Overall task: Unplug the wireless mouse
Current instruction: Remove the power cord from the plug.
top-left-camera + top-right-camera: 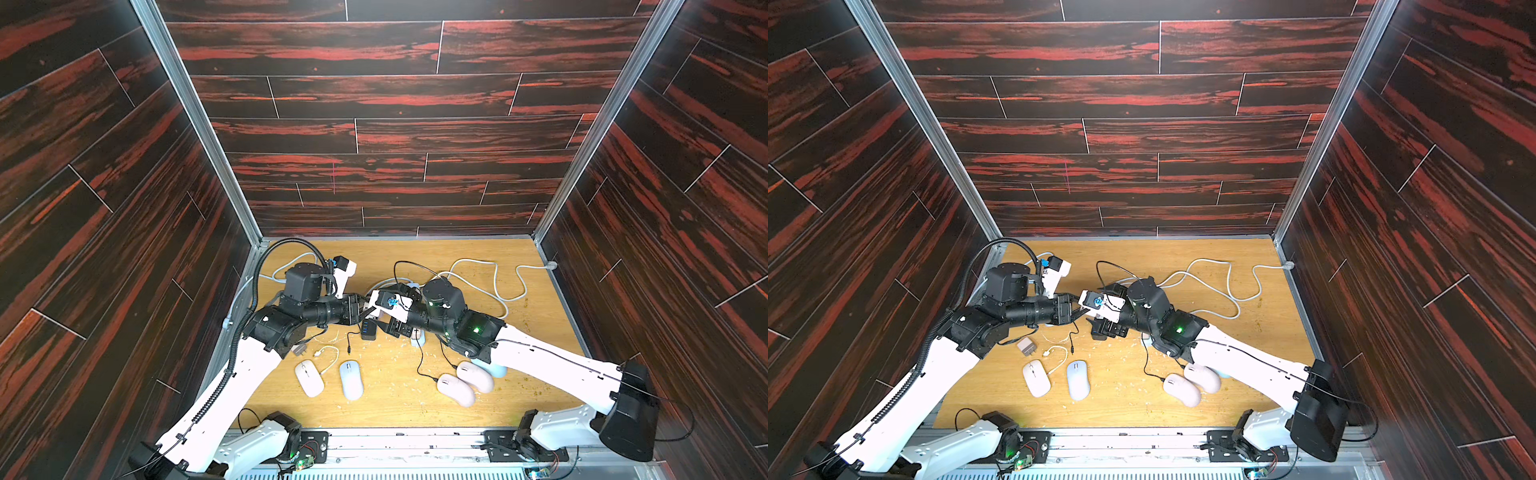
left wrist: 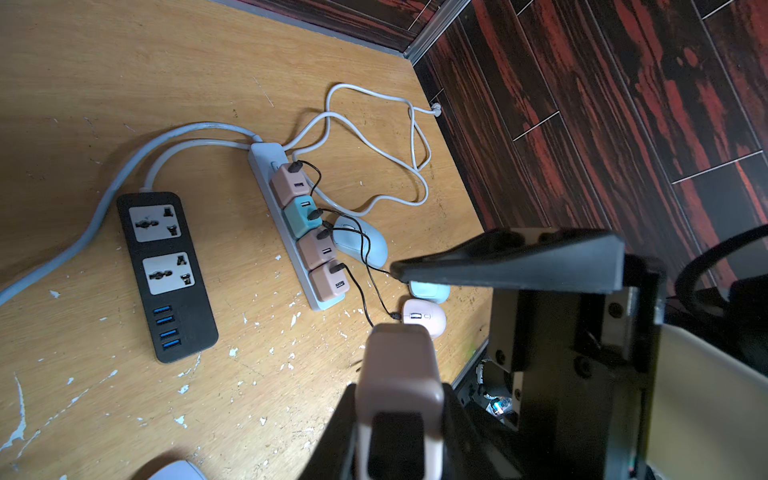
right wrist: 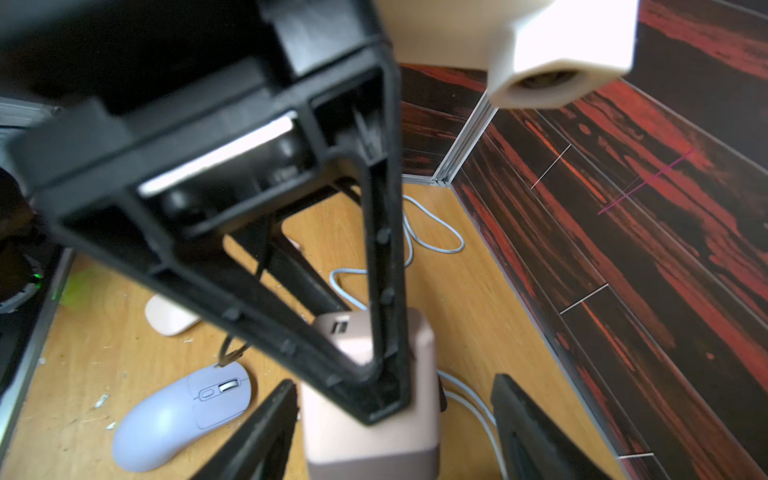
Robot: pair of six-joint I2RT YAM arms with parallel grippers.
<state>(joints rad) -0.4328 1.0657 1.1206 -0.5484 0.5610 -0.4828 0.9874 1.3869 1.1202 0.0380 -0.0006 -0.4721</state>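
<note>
The left gripper is closed on the pink charger block, so the robot's right gripper needs to clamp the block before the left gripper takes the black cable's plug [image 2: 400, 440].
A pink charger block [image 2: 397, 374] is held above the table, with my left gripper [image 2: 399, 415] shut on it. My right gripper [image 3: 395, 432] straddles the same block [image 3: 370, 440] with its jaws open; there is a clear gap on one side. A finger [image 3: 386, 291] of the left gripper crosses in front of the block there. A thin black cable [image 3: 232, 353] dangles beside it, above a lavender mouse [image 3: 178, 411]. In both top views the two grippers meet at mid-table [image 1: 368, 309]. Two pink mice [image 1: 456, 390] lie near the right arm with black cables running to them.
A pale blue power strip [image 2: 272, 199] carries several pink and teal charger blocks with black cables. A black socket-and-USB strip [image 2: 166, 274] lies beside it. A white mouse [image 1: 309, 378] and a pale blue mouse [image 1: 351, 380] lie near the front. White cable loops [image 1: 494, 286] sprawl at the back right.
</note>
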